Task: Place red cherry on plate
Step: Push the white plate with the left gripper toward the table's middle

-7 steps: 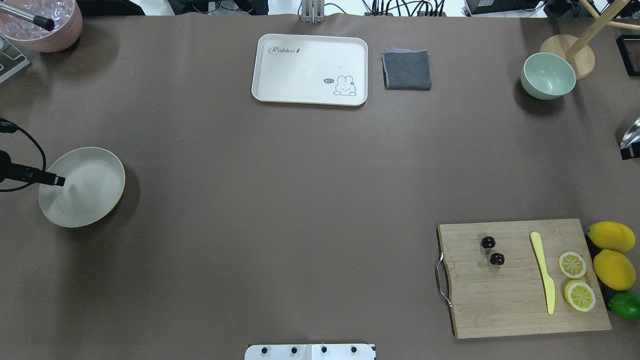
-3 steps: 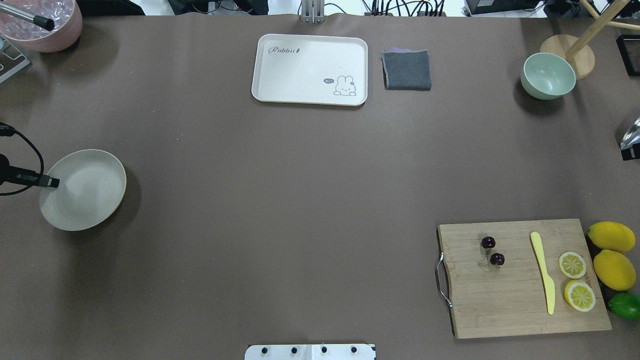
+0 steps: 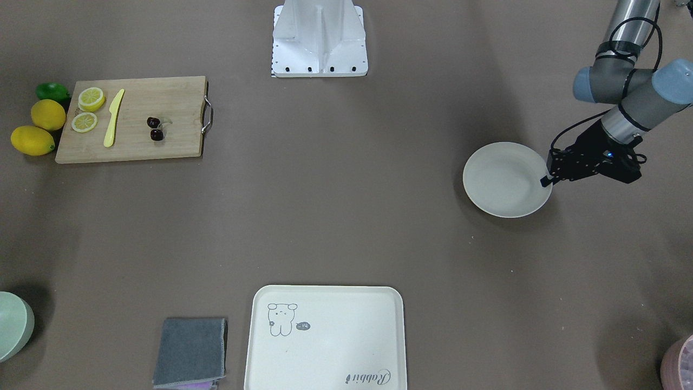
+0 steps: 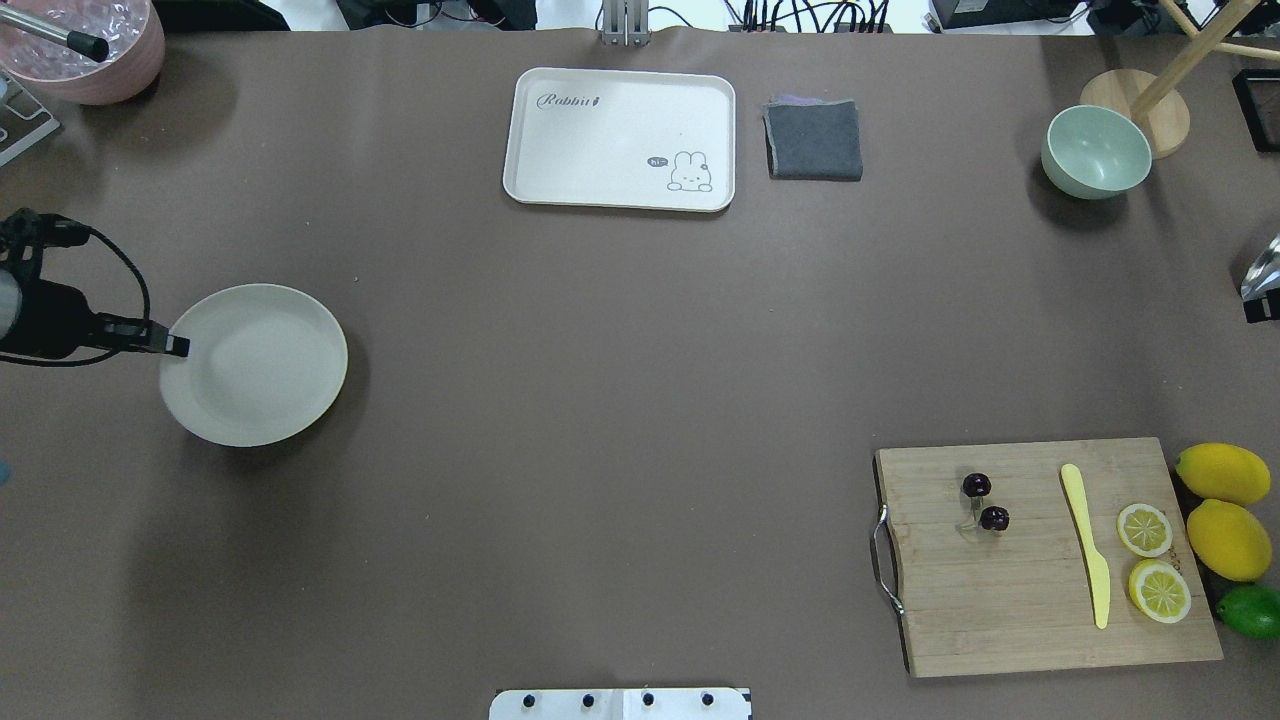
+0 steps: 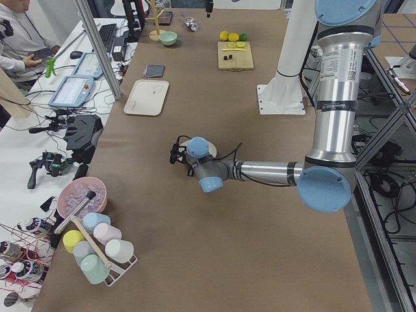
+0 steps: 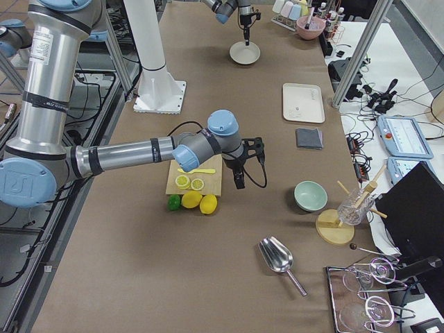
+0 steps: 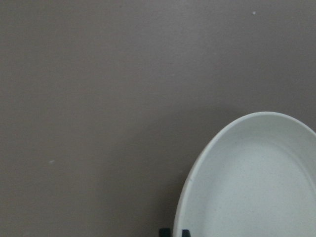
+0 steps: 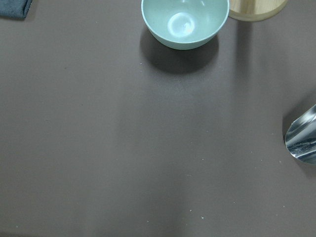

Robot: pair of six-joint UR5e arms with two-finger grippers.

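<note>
My left gripper needs to let go of the off-white plate on the bare table point(image 3: 319, 163) beyond the cutting board's metal handle.
The red cherry point(image 4: 985, 502) point(image 3: 155, 129) is a pair of dark maroon fruits with pale stems, lying on the left half of a wooden cutting board point(image 4: 1010, 620). The off-white plate point(image 4: 260, 370) point(image 3: 503, 181) point(image 7: 256, 182) is at the table's left side. My left gripper point(image 4: 178, 346) point(image 3: 547, 180) is shut on the plate's left rim. My right gripper point(image 6: 239, 182) hangs above the table just beyond the board, far from the cherry. It shows in the exterior right view, and it is wide open.
On the board lie a yellow knife point(image 4: 1087, 545) and two lemon halves point(image 4: 1152, 560), with lemons point(image 4: 1225, 505) and a lime point(image 4: 1250, 610) beside it. At the far edge are a cream rabbit tray point(image 4: 620, 138), grey cloth point(image 4: 814, 139), green bowl point(image 4: 1096, 150) and metal scoop point(image 6: 277, 257).
My left gripper has moved right, toward the table's middle, taking the plate with it. The plate was tilted before and is still held tilted, off the table. The cherry has not moved.
</note>
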